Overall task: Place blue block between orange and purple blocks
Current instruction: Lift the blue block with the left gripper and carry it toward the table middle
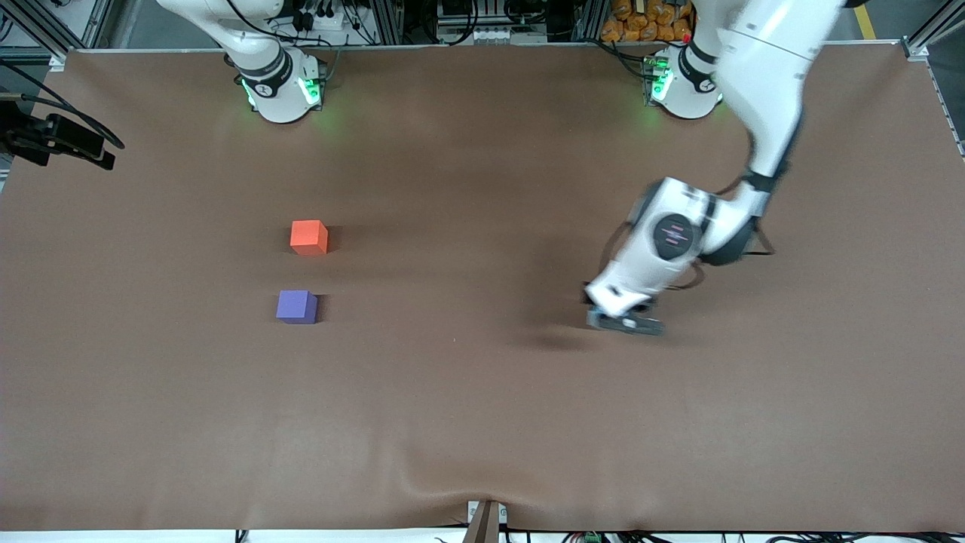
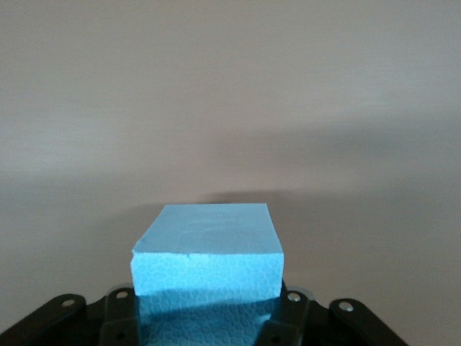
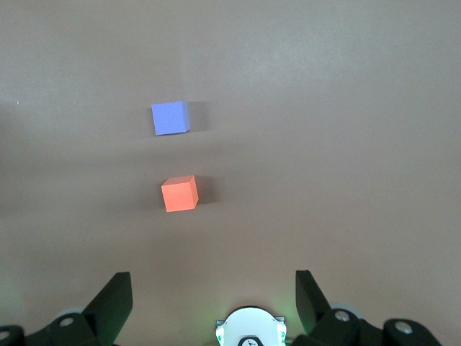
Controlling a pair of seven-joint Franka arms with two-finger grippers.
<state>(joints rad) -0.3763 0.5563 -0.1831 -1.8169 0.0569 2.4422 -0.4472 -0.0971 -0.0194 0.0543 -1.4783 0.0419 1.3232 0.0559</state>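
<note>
I will set the blue block on the bare table about midway (image 1: 447,265) between my left gripper and the orange block. The blue block is now a little above the table.
The blue block (image 2: 207,259) sits between the fingers of my left gripper (image 2: 207,317), which is shut on it. In the front view the left gripper (image 1: 624,320) hangs a little above the brown table toward the left arm's end, and its body hides the block. The orange block (image 1: 309,237) and the purple block (image 1: 296,307) rest on the table toward the right arm's end, the purple one nearer the front camera, with a gap between them. Both show in the right wrist view, orange (image 3: 179,194) and purple (image 3: 170,118). My right gripper (image 3: 212,295) is open and empty, high over its own base.
The brown cloth (image 1: 482,422) covers the whole table, with a slight ridge at its front edge. The right arm's base (image 1: 280,90) and the left arm's base (image 1: 682,87) stand at the back edge. A black camera mount (image 1: 53,139) juts in at the right arm's end.
</note>
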